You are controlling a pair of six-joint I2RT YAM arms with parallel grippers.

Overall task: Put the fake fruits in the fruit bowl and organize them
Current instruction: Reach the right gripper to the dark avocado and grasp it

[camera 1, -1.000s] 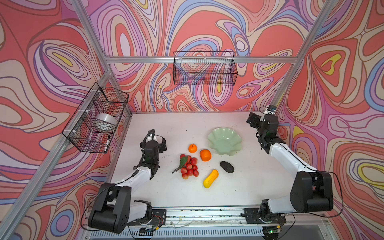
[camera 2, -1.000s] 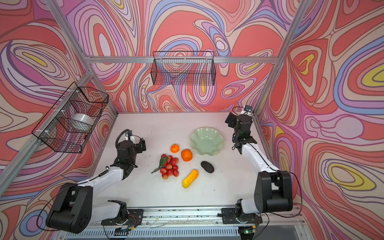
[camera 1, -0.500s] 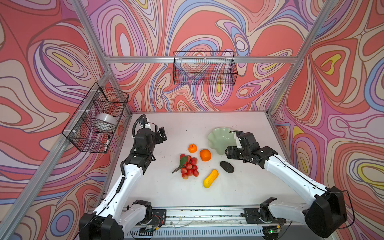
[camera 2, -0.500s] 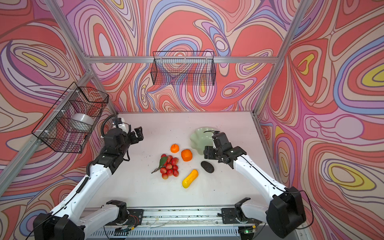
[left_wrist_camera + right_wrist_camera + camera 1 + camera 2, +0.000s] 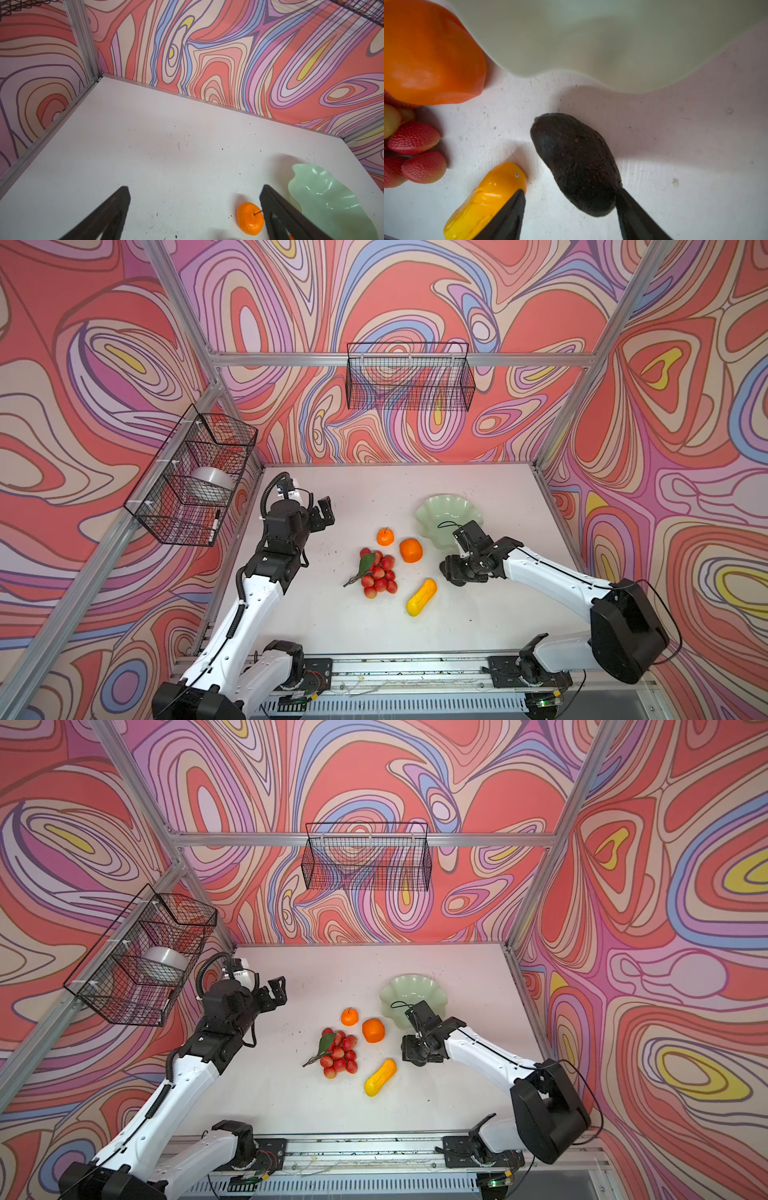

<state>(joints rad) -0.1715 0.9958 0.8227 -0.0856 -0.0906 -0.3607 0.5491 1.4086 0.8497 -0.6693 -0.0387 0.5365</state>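
The avocado lies at a slant across my right gripper's fingers, one finger against its near end, so next I open, line the fingers up and grip the avocado's long sides (image 5: 575,163).
The dark bumpy avocado (image 5: 575,164) lies on the white table just in front of the pale green fruit bowl (image 5: 444,510). My right gripper (image 5: 570,191) is open, low over it, with its jaws astride the fruit. One finger touches its side; a gap shows at the other. From above, the right gripper (image 5: 457,572) hides the avocado. The small stemmed orange (image 5: 385,536), larger orange (image 5: 411,550), red ball cluster (image 5: 379,574) and yellow-orange fruit (image 5: 421,597) lie on the table to the bowl's left. My left gripper (image 5: 324,516) hangs open and empty at the far left.
A wire basket (image 5: 195,481) on the left wall holds a plain white bowl (image 5: 212,483). Another wire basket (image 5: 409,377) hangs on the back wall. Aluminium frame posts border the table. The yellow-orange fruit (image 5: 485,199) lies right beside one right finger.
My right arm swung from the back right corner down to the avocado, and its jaws narrowed around it. My left arm lifted and stretched further up the table's left side.
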